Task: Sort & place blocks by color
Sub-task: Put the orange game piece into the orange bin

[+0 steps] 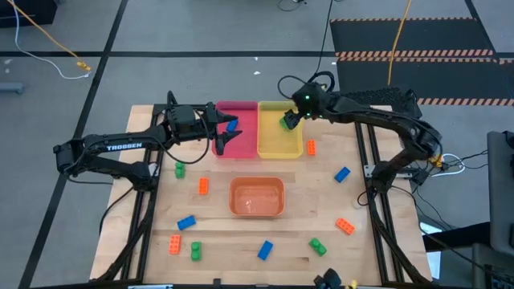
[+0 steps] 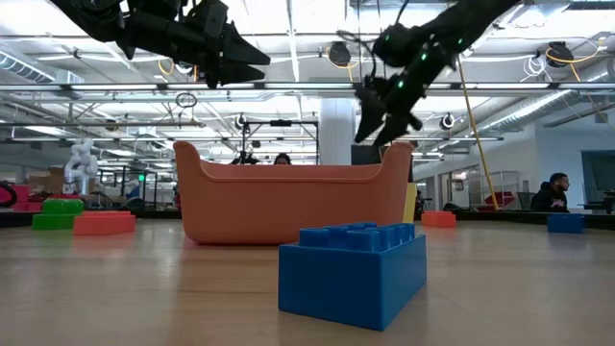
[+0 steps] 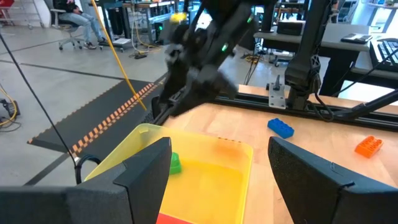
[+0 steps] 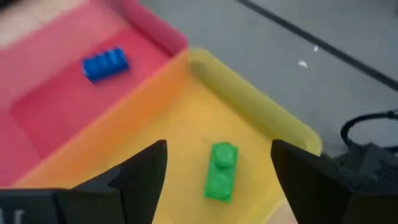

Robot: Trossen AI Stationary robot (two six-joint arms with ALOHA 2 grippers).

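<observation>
The orange block is beside the yellow tray. My right gripper needs to next go to the long sides of the orange block [image 1: 312,148] and close there.
My left gripper [image 1: 226,131] [image 3: 217,155] hangs open over the pink tray [image 1: 243,144], where one blue block [image 1: 232,125] [image 4: 106,64] lies on the floor. My right gripper [image 1: 288,119] [image 4: 217,155] is open above the yellow tray [image 1: 279,143]. A green block [image 4: 221,171] [image 3: 175,163] lies on that tray's floor, below and between the right fingers, and they do not touch it. Several more blue, green and orange blocks lie scattered on the table, among them a blue block [image 2: 352,272] close to the low camera.
An orange tray [image 1: 257,197] [image 2: 293,202] stands at the table's middle, nearer than the pink and yellow trays. Loose blocks lie around it: green [image 1: 178,169], orange [image 1: 203,185], blue [image 1: 186,222], blue [image 1: 342,174], orange [image 1: 345,226]. Both arms reach in from the table's sides.
</observation>
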